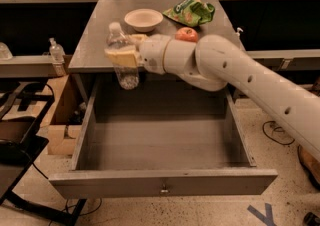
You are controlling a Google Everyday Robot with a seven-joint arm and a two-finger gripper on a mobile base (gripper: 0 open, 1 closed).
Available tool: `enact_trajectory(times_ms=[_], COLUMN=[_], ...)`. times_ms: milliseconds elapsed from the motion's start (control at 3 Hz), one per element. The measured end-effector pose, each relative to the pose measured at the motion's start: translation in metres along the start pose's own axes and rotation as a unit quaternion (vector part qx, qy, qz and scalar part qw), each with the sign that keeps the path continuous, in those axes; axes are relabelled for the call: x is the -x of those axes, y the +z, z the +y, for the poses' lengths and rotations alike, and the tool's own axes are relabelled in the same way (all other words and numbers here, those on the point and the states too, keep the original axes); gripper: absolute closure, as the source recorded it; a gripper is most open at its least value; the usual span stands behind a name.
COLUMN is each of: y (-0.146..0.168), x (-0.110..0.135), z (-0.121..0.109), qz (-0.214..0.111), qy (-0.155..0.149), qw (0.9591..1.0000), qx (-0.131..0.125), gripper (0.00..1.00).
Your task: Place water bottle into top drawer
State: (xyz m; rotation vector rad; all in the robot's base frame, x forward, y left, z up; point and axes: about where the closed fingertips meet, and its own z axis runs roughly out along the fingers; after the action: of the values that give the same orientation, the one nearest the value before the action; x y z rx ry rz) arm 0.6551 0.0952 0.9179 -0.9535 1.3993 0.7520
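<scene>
My gripper should put the water bottle down on the drawer's bare bottom near the back (pixel 138 122), toward the side with the cardboard box.
The water bottle (pixel 123 55) is clear ribbed plastic with a white cap. It is held upright in the air over the back left of the open top drawer (pixel 162 182), just in front of the cabinet top's edge. My gripper (pixel 122 56) is shut on the bottle around its middle, its yellowish fingers (pixel 122 58) clasping it. My white arm (pixel 225 70) reaches in from the right. The drawer is pulled fully out, grey, with a small metal knob (pixel 163 189) on its front panel. Its inside is bare.
On the grey cabinet top (pixel 95 30) stand a white bowl (pixel 143 19), a red apple (pixel 186 34) and a green chip bag (pixel 192 11). A small nozzle-topped bottle (pixel 56 55) stands on a shelf at left. A cardboard box (pixel 60 115) and a black frame (pixel 20 145) are lower left.
</scene>
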Motion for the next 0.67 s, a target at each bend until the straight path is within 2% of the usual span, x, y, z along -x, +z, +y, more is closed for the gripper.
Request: enact_trajectory(times_ms=[333, 667], y=[0.000, 0.010], x=[-0.054, -0.112], z=[0.005, -0.001], qz=[-0.002, -0.018], qy=[-0.003, -0.008], qw=[1.0000, 0.9997], qx=[0.008, 0.017], gripper=[1.00, 1.00])
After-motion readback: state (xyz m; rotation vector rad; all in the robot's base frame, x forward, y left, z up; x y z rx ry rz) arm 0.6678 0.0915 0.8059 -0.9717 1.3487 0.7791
